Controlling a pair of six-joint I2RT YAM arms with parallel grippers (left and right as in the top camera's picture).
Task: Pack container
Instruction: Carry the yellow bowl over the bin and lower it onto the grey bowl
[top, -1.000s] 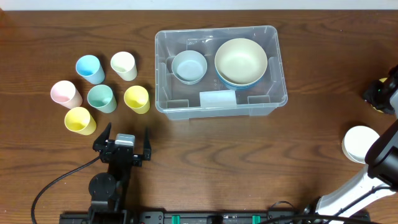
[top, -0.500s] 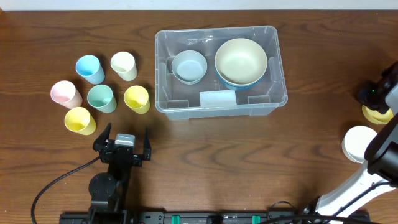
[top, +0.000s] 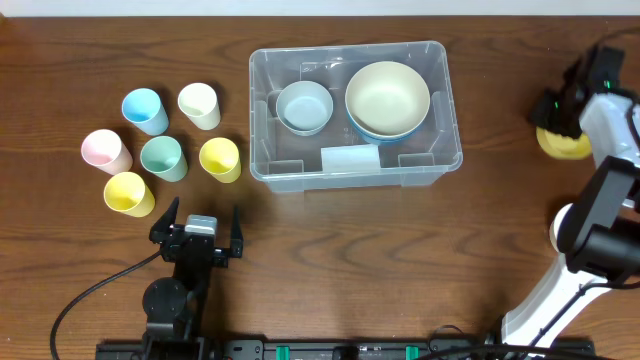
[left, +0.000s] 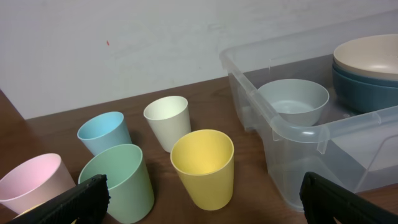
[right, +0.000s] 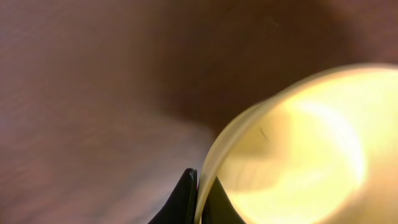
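My right gripper needs to release the yellow bowl inside the pale blue bowl (top: 305, 108) in the container.
The container (top: 350, 172), a large clear bin, stands at the back centre and also shows in the left wrist view (left: 273, 121). Inside it are a pale blue bowl (top: 303, 106) and a cream bowl (top: 387, 98) nested in a darker blue one. My right gripper (top: 558, 108) is at the far right, shut on the rim of a yellow bowl (top: 565, 146). In the right wrist view that rim (right: 214, 158) is pinched between the dark fingertips (right: 186, 196). My left gripper (top: 200, 232) rests open near the front left, its jaws (left: 214, 202) wide apart and empty.
Several pastel cups stand left of the container: blue (top: 143, 110), cream (top: 198, 104), pink (top: 105, 150), green (top: 163, 157), yellow (top: 220, 158) and another yellow (top: 128, 193). A white bowl (top: 568, 228) sits at the right edge, partly behind the right arm.
My right gripper has closed on the yellow bowl's rim and moved with it away from the front edge and leftward. The left arm has not moved.
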